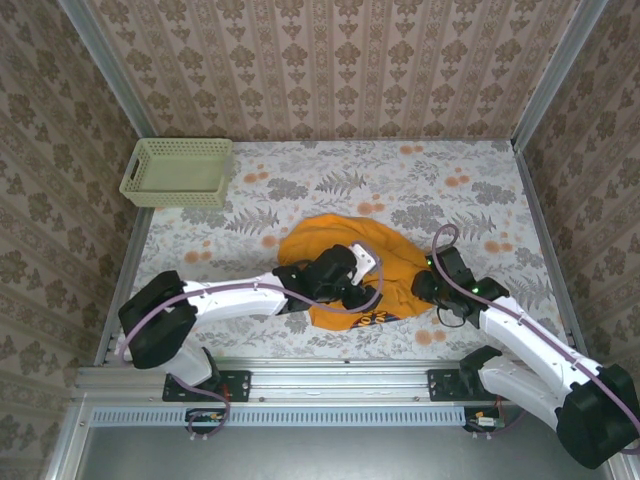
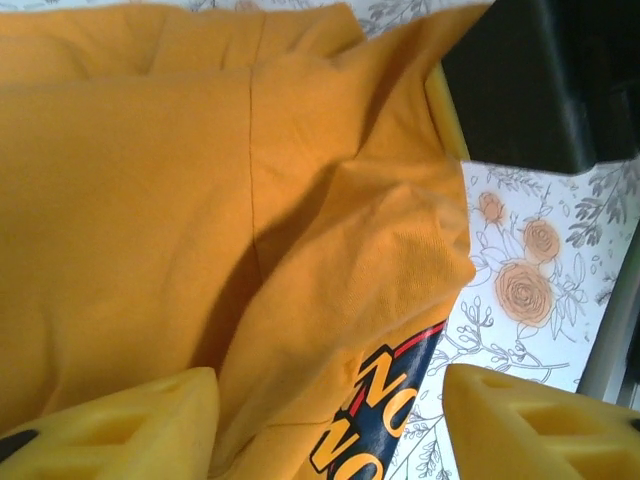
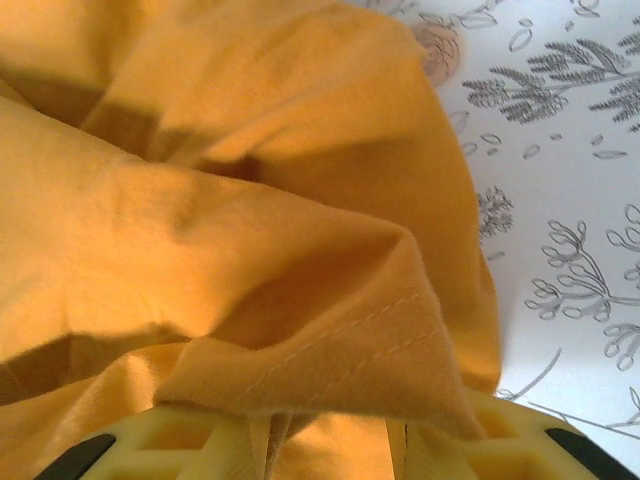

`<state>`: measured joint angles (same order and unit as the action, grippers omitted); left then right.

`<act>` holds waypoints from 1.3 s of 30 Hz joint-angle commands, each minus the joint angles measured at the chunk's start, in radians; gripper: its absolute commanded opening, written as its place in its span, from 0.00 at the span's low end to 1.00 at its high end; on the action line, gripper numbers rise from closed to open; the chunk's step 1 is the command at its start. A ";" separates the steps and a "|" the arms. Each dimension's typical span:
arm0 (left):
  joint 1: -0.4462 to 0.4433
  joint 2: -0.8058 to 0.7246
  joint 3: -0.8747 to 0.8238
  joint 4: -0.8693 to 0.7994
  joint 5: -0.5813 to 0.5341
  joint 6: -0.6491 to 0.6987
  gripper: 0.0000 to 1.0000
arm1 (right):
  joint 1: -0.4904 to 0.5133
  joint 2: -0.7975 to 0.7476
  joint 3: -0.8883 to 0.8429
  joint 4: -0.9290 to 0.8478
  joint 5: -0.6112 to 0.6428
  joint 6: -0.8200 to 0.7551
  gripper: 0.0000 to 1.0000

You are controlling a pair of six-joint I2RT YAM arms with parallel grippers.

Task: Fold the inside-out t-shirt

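The stitched hem of the t-shirt droops in a heap over my right gripper's fingers, so next I pinch the hem's outer corner (image 3: 452,402) and pull it away from the heap.
The inside-out t-shirt (image 1: 345,250) lies bunched in an orange heap at the middle of the table, with a strip of dark blue lettering (image 1: 375,318) at its near edge. My left gripper (image 1: 358,292) is over the heap's near side. In the left wrist view it (image 2: 328,385) stands open, its yellow fingers (image 2: 130,425) wide apart, with a fold of the shirt (image 2: 200,200) and the print (image 2: 390,410) lying between them. My right gripper (image 1: 422,285) is at the heap's right edge. In its wrist view it (image 3: 330,430) is open, and a stitched hem (image 3: 340,350) is draped across its fingertips.
A pale green mesh basket (image 1: 178,172) stands at the far left corner. Patterned walls close the table on three sides, and a metal rail (image 1: 330,380) runs along the near edge. The right arm's black body (image 2: 540,80) hangs close by the left gripper.
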<state>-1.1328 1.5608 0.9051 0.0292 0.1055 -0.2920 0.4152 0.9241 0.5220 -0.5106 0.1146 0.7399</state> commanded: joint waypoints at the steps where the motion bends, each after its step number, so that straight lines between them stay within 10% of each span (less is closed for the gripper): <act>1: -0.041 0.039 0.078 -0.051 -0.029 0.049 0.72 | 0.004 0.002 0.030 0.042 -0.018 -0.011 0.37; 12: -0.054 0.221 0.228 -0.033 -0.068 0.036 0.88 | 0.007 0.038 0.066 0.088 -0.043 -0.031 0.42; 26: 0.001 0.244 0.210 0.055 -0.052 -0.070 0.16 | 0.006 -0.020 0.036 0.062 -0.001 -0.015 0.52; 39: 0.003 0.254 0.203 0.080 -0.027 -0.093 0.07 | 0.010 -0.175 -0.086 0.011 0.026 0.129 0.43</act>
<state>-1.1351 1.8393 1.1191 0.0834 0.0631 -0.3668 0.4179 0.7795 0.4656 -0.4561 0.1020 0.8074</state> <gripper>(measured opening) 0.072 0.437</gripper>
